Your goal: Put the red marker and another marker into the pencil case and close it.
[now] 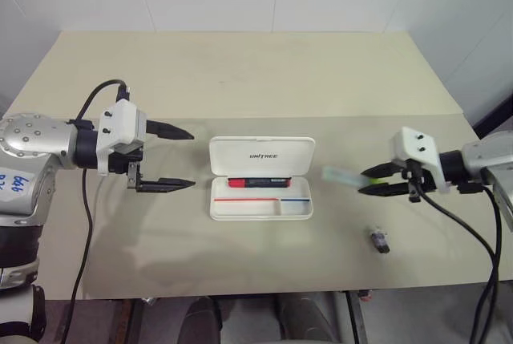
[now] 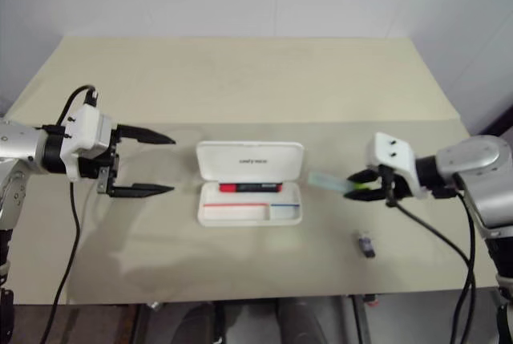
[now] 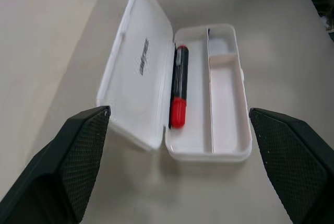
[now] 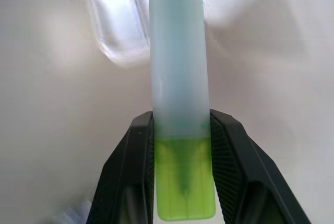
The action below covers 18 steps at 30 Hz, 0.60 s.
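The robot's right gripper needs to release the pale green highlighter in the pencil case's long front section [image 1: 245, 208], next to the red strip.
The white pencil case [image 1: 260, 155] lies open at mid-table, its lid folded back. The red marker [image 1: 258, 182] rests inside along the hinge, also seen as the black marker with a red cap [image 3: 178, 87] in the left wrist view. Left of the case my left gripper [image 1: 183, 158] hovers open with nothing between its fingers. To the right of the case my right gripper [image 1: 372, 180] is shut on the pale green highlighter [image 1: 343, 175], lifted off the table with its pale end toward the case. My two black fingers clamp that highlighter [image 4: 179, 78] near its lime cap.
A small dark stubby object [image 1: 380, 240] lies on the table near the front edge, right of the case. The beige table [image 1: 240, 79] reaches back to a white wall. Black cables hang from both arms.
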### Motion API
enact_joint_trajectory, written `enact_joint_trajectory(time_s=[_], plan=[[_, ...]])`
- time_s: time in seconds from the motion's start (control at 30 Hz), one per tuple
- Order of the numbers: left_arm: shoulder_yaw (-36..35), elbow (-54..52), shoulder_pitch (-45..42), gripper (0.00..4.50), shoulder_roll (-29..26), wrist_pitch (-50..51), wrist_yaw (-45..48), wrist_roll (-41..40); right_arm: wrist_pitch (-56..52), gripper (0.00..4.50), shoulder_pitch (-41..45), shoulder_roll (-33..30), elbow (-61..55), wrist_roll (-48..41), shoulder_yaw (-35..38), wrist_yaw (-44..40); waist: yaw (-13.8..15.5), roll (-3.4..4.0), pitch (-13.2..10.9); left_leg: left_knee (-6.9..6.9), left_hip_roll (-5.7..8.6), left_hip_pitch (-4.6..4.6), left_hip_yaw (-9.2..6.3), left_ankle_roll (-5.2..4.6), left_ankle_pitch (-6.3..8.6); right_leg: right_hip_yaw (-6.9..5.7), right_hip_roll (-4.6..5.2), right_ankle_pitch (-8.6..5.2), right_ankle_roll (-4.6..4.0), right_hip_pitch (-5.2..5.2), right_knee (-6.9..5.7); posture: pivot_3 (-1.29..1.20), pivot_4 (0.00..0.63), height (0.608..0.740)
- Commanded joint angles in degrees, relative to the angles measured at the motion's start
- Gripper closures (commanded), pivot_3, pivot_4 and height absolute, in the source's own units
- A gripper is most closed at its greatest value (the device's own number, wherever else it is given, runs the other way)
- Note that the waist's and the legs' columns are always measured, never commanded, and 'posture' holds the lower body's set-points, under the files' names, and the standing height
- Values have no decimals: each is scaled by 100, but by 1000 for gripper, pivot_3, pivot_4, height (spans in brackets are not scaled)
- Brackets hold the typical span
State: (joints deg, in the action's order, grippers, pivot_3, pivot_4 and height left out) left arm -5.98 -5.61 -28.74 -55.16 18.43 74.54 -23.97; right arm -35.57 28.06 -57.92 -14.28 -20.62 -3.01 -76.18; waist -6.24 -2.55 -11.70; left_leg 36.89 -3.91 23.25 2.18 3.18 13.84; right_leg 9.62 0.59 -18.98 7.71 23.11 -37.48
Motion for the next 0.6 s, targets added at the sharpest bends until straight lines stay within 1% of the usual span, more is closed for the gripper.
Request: enact_joint_trajectory(time_s=[0.03,0.17,0.27,0.4,0.5,0.6], plan=[[-164,-4,86,0,-144,-177,-37,84,-869,3401,177,227,-762,-449,-46,447,9,-1,0,2,0,5,0,0,2,0,1,0,0,4,0,0,150,740],[-194,46,212,0,-183,-271,-71,157,-1243,3401,513,674,-1023,-415,-501,888,-1,-2,0,1,1,8,9,-1,3,3,2,-1,-2,13,1,0,150,740],[-225,30,367,0,-197,-381,-100,203,-1245,3401,768,1018,-1012,-220,-993,1110,-14,-3,1,-2,0,10,11,-1,3,4,2,-8,-14,21,1,0,150,740],[-268,-77,454,0,-223,-333,-171,163,-1055,3401,1020,1329,-879,17,-1451,1240,-7,-3,1,-7,0,26,12,-2,3,2,2,-6,-10,40,-1,0,150,740],[-341,-176,550,0,-266,-277,-218,112,-756,3401,1247,1659,-694,380,-1976,1304,-14,-3,2,-7,-1,33,11,-4,5,1,1,-6,-10,48,-1,0,150,740],[-374,-272,607,0,-283,-214,-259,84,-593,3401,1471,1982,-485,619,-2305,1362,-12,-3,2,-12,-2,33,11,-4,5,0,0,-7,-11,50,-1,0,150,740]])
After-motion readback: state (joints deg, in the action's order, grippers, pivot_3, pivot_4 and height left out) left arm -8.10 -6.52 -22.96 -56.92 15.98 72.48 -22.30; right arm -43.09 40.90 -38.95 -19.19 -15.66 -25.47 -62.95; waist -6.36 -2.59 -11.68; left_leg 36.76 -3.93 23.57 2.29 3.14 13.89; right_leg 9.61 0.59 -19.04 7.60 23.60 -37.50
